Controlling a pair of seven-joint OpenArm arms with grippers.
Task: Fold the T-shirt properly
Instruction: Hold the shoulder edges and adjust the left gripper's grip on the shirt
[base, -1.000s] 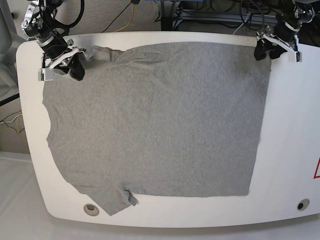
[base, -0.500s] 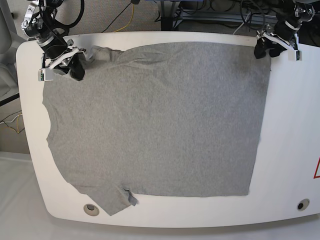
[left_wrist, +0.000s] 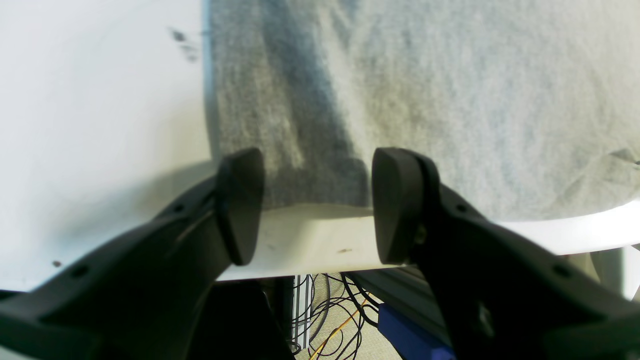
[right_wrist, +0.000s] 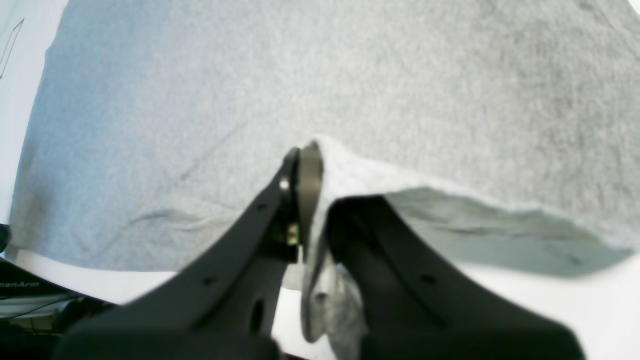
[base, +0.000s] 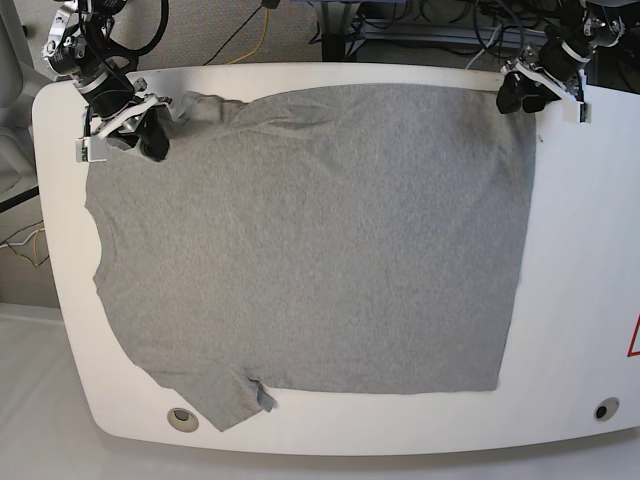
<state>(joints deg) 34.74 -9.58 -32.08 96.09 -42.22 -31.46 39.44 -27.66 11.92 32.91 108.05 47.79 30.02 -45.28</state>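
My left gripper is covering the T-shirt's side edge with one finger, so it should lift, move toward that edge and pinch the T-shirt's corner (base: 532, 114) before folding.
The heather-grey T-shirt (base: 320, 240) lies spread flat on the white table (base: 580, 250), plain side up, with its collar toward the left. At its far left shoulder my right gripper (base: 153, 140) is shut on the cloth. The right wrist view shows a raised fold of the T-shirt (right_wrist: 450, 210) pinched in the right gripper (right_wrist: 312, 195). My left gripper (base: 515, 97) stands at the shirt's far right corner. In the left wrist view the left gripper (left_wrist: 320, 205) is open, and the corner of the T-shirt (left_wrist: 310, 180) lies between its fingers (left_wrist: 240, 205) at the table's edge.
Two round holes (base: 181, 418) (base: 605, 409) sit near the table's front edge. A red mark (base: 634, 340) shows at the right border. Cables (left_wrist: 330, 320) hang below the far edge, just under the left gripper.
My left gripper has slid a little left along the far edge onto the shirt's corner. The right gripper and the shirt have stayed put.
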